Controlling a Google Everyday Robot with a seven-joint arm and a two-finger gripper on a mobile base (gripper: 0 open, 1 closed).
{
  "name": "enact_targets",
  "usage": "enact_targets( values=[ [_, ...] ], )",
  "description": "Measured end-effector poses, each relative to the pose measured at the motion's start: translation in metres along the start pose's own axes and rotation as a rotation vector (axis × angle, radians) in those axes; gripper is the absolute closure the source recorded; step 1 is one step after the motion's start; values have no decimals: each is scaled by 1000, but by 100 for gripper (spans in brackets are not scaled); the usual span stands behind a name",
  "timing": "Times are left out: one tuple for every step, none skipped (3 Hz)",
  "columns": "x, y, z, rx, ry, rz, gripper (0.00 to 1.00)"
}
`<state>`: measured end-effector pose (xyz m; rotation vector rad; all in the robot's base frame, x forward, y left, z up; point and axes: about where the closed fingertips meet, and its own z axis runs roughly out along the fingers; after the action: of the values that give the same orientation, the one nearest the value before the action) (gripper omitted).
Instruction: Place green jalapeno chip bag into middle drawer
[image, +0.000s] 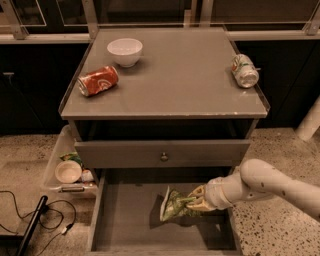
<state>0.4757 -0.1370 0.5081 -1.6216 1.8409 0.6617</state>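
Next, I should lower the green jalapeno chip bag onto the middle drawer's grey bottom, below the round knob (174, 206), and only then let go. The bag still hangs well above that bottom, so it's too early to open my gripper.
The green jalapeno chip bag (174, 204) is a crinkled green foil bag with a white edge. It hangs over the open middle drawer (127, 225), still well above the bare grey floor right of its middle. My gripper (196, 200) reaches in from the right on a white arm and is shut on the bag's right end. The bag does not touch the floor yet.
A closed drawer front with a round knob (163, 156) sits just above. On the cabinet top lie a red soda can (98, 80), a white bowl (125, 51) and a green-and-white can (245, 70). A clear bin (68, 170) and cables (37, 220) are at the left.
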Motion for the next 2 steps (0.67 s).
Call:
enact_targets(
  values=[
    [21,-9,37,15,2,-24,100],
    [35,-22,63,66,11,-57,100]
  ],
)
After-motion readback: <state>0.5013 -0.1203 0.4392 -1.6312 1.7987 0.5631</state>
